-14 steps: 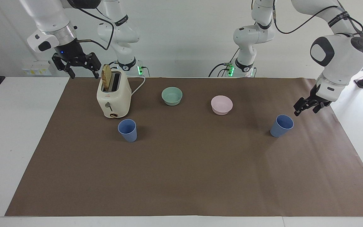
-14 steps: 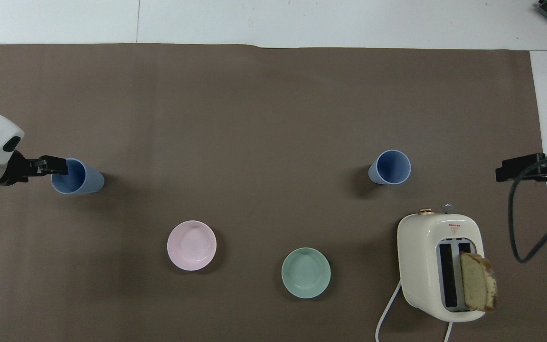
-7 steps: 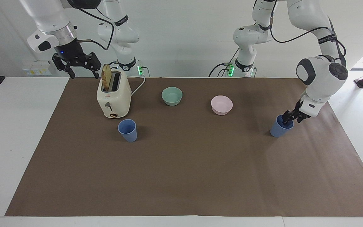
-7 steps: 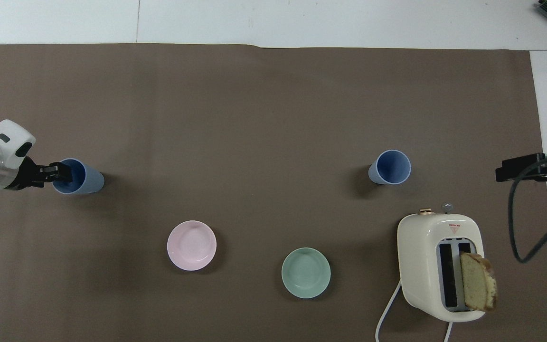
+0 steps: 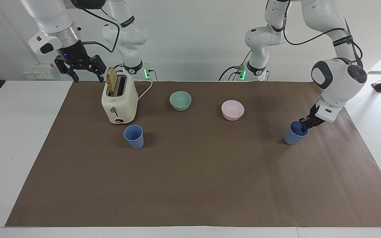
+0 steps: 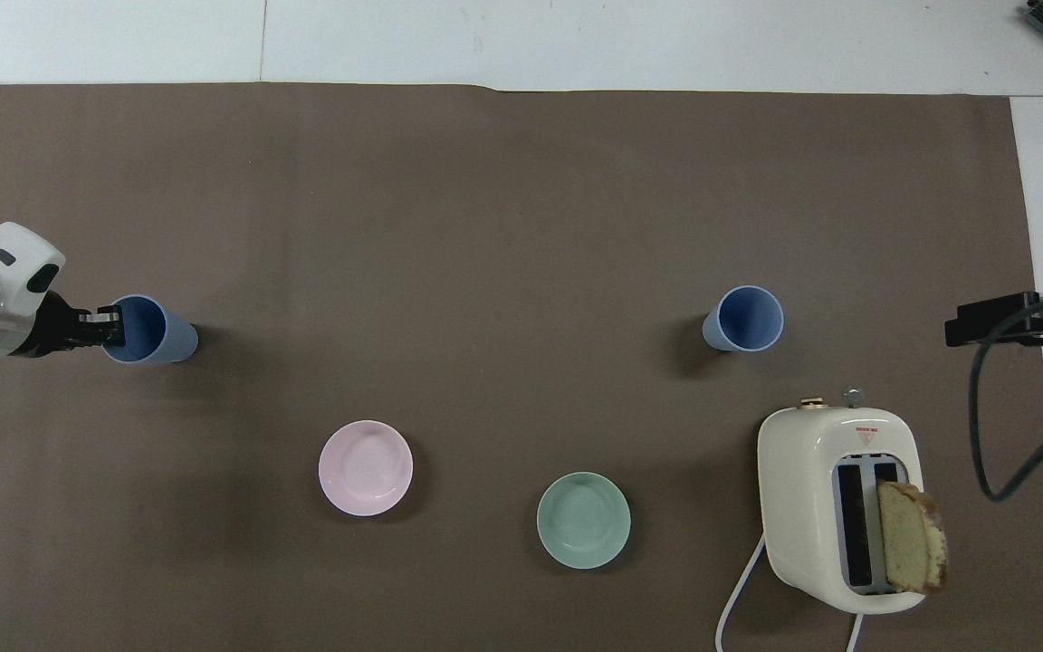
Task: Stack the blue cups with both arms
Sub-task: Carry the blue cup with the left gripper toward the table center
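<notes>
My left gripper is to put this blue cup down on the bare brown mat (image 6: 486, 289) beyond the gap between the bowls.
One blue cup (image 5: 293, 135) (image 6: 152, 330) stands toward the left arm's end of the brown mat. My left gripper (image 5: 304, 127) (image 6: 110, 328) is down at its rim, one finger inside and one outside, shut on the rim. The other blue cup (image 5: 133, 136) (image 6: 744, 319) stands upright by itself, just farther from the robots than the toaster. My right gripper (image 5: 88, 78) (image 6: 951, 333) is open and empty. It waits in the air over the mat's edge at the right arm's end, beside the toaster.
A cream toaster (image 5: 119, 100) (image 6: 834, 453) holds a slice of bread (image 5: 111, 81) (image 6: 911, 536). A green bowl (image 5: 180, 100) (image 6: 583, 521) and a pink bowl (image 5: 232, 109) (image 6: 365, 467) sit nearer to the robots than the cups. The brown mat (image 5: 193, 185) covers the table.
My left gripper came down from beside the cup onto its rim and closed there; the cup shifted slightly with it. The right arm has not moved.
</notes>
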You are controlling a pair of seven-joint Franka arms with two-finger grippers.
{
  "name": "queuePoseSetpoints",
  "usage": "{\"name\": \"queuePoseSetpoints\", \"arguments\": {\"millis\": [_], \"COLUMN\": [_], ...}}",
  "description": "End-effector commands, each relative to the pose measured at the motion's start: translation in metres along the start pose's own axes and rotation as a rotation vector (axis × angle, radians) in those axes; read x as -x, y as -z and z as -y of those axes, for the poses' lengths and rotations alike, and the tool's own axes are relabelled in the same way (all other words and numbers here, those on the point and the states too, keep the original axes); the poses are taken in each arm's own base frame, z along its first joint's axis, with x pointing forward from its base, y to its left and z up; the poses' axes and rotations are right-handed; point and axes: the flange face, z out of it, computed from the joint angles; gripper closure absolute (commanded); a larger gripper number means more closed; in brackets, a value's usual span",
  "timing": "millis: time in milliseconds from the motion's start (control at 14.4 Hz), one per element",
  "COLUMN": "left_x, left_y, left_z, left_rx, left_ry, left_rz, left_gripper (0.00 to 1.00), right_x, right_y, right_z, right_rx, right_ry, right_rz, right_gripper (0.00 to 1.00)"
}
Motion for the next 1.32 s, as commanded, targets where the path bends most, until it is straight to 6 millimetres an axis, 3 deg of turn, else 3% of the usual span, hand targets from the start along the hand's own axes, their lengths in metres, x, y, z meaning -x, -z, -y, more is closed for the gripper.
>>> {"name": "queuePoseSetpoints", "arguments": {"millis": [0,139,209,488,627,766,836,975,1114,1254], "left_x": [-0.032,-0.041,-0.041,-0.020,-0.002,0.012,0.018,0.032,0.045,0.046], "left_y": [0.049,0.074,0.082,0.078,0.059,0.037,0.027,0.021,0.002,-0.005], "left_z": [-0.011,-0.035,-0.060,-0.167,-0.228,-0.305,-0.330,-0.363,-0.386,-0.392], "left_rx": [0.020,0.030,0.038,0.054,0.057,0.067,0.061,0.067,0.069,0.076], "left_ry": [-0.003,0.031,0.065,0.081,0.073,0.090,0.090,0.056,0.018,0.008], "left_rz": [-0.045,-0.075,-0.087,-0.088,-0.067,-0.104,-0.109,-0.105,-0.097,-0.104], "left_gripper": [1.00,1.00,1.00,1.00,1.00,1.00,1.00,1.00,1.00,1.00], "right_x": [0.004,0.004,0.004,0.003,0.004,0.003,0.004,0.004,0.004,0.003], "right_y": [0.003,0.003,0.003,0.003,0.003,0.003,0.003,0.003,0.003,0.003], "right_z": [0.000,0.001,0.001,0.000,0.001,0.001,0.002,0.001,0.000,0.001], "right_rx": [-0.004,-0.004,-0.004,-0.004,-0.004,-0.004,-0.004,-0.004,-0.004,-0.004], "right_ry": [-0.013,-0.011,-0.013,-0.013,-0.011,-0.011,-0.010,-0.011,-0.013,-0.011], "right_rz": [-0.005,-0.005,-0.005,-0.004,-0.005,-0.004,-0.005,-0.005,-0.005,-0.004], "right_gripper": [0.00,0.00,0.00,0.00,0.00,0.00,0.00,0.00,0.00,0.00]}}
